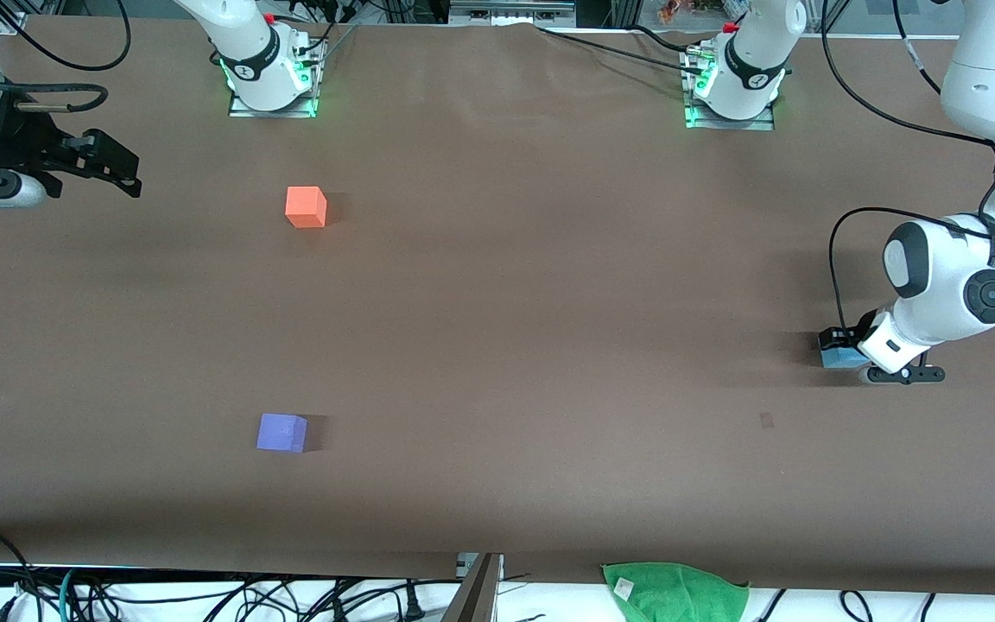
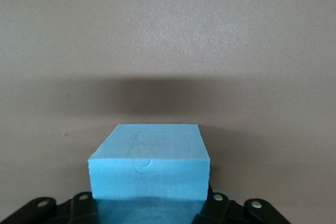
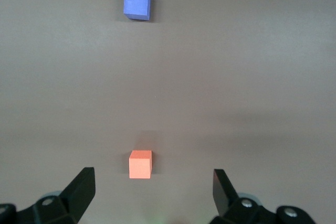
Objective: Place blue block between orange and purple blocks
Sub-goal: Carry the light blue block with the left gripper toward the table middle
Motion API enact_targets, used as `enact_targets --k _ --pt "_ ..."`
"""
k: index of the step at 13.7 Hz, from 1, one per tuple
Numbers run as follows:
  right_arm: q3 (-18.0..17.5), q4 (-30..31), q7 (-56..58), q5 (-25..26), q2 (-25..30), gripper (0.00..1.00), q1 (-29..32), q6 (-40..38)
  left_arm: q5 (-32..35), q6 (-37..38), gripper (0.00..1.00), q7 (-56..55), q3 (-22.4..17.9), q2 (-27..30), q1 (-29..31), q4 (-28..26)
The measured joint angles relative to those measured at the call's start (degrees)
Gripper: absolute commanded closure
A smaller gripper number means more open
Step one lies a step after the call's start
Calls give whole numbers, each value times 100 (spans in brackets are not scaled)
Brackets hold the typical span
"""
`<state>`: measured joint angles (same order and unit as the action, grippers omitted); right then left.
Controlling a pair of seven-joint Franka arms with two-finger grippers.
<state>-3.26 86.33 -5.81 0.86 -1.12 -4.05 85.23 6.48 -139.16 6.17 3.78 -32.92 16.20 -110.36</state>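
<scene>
The robot's left gripper should set the blue block down on the bare middle of the brown table [image 1: 529, 299], facing the orange block.
The blue block [image 1: 840, 358] rests on the brown table at the left arm's end, and my left gripper [image 1: 834, 345] is down at the table, shut on it. In the left wrist view the blue block [image 2: 149, 163] fills the space between the jaws. The orange block [image 1: 306, 207] sits toward the right arm's end, with the purple block [image 1: 282, 433] nearer to the front camera than it. My right gripper [image 1: 128, 171] hangs open and empty above the table edge at the right arm's end. The right wrist view shows my right gripper [image 3: 153, 182] with the orange block [image 3: 140, 164] and purple block [image 3: 137, 3].
A green cloth [image 1: 674, 589] lies at the table's front edge. The two arm bases [image 1: 271, 78] [image 1: 732, 86] stand along the back edge. Cables run along both table edges. A wide bare stretch of table [image 1: 549, 302] separates the blue block from the other two.
</scene>
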Motion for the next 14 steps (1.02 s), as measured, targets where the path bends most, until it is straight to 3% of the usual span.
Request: enact_targets --k 3,5,8,10,12,14 --pt "0 0 0 0 -2 0 0 0 1 111 78 10 51 56 1 91" --pt "0 0 0 0 -5 1 0 1 1 663 77 7 300 303 -1 184" --pt "0 0 0 0 -7 1 0 7 -5 1823 78 -61 1068 935 -22 311" --pt "1 0 0 0 -7 0 0 63 -21 2498 74 -622 1928 1168 -45 510" --pt "3 0 0 0 -8 1 1 96 -21 2630 75 -1706 2704 1134 -304 720" --pt "6 0 0 0 -8 1 2 102 -20 2628 75 -2512 2881 821 -1024 1034"
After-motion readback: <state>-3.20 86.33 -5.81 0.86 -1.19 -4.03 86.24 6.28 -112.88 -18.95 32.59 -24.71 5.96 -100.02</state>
